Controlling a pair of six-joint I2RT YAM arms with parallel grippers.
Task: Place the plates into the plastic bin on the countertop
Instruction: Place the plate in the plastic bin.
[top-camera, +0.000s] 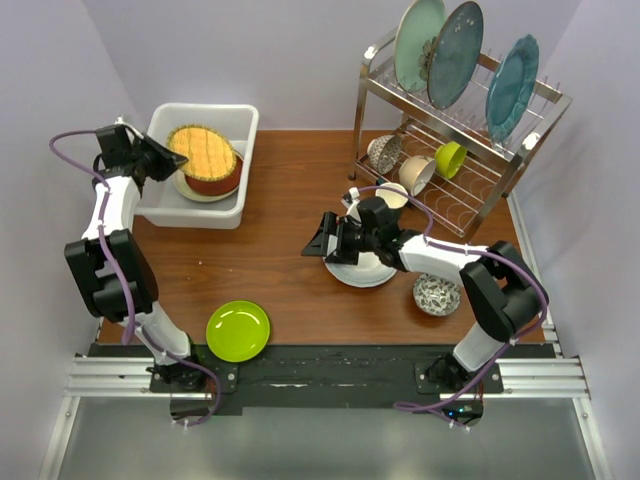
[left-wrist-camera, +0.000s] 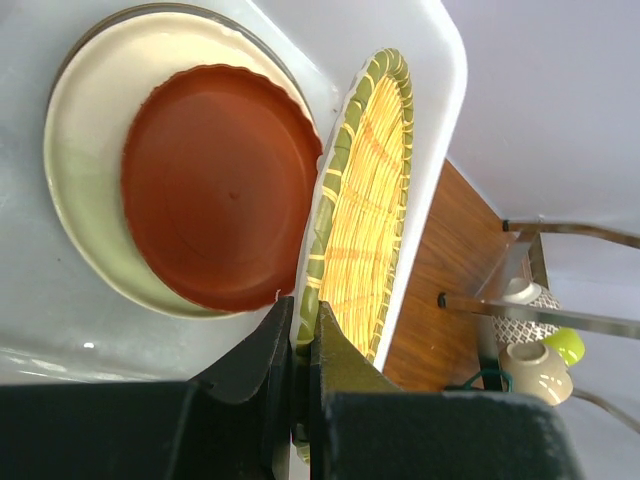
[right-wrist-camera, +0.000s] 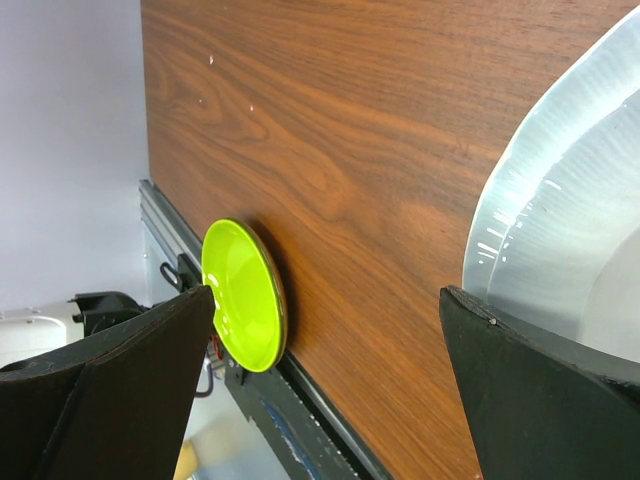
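Note:
I should let go with my left gripper, and then the woven yellow plate will lie flat on the red-brown plate (top-camera: 213, 171) (left-wrist-camera: 222, 188) inside the bin.
The white plastic bin (top-camera: 192, 214) stands at the back left of the countertop (top-camera: 270, 250). In it a cream plate (left-wrist-camera: 80, 200) lies flat with a red-brown plate (left-wrist-camera: 215, 190) on top. My left gripper (left-wrist-camera: 300, 340) is shut on the rim of the woven yellow plate (left-wrist-camera: 365, 200) and holds it tilted over them inside the bin (left-wrist-camera: 440, 60); from above this plate (top-camera: 203, 152) covers most of the stack. My right gripper (top-camera: 322, 240) is open and empty, low over the wood beside a white plate (top-camera: 350, 275). The lime green plate (top-camera: 238, 330) lies near the front edge.
A steel wire rack (top-camera: 470, 130) at the back right holds large teal plates (top-camera: 455, 55), bowls and a green cup (top-camera: 450, 158). A small patterned bowl (top-camera: 437, 294) sits front right. A cream cup (top-camera: 393, 195) stands behind the right arm.

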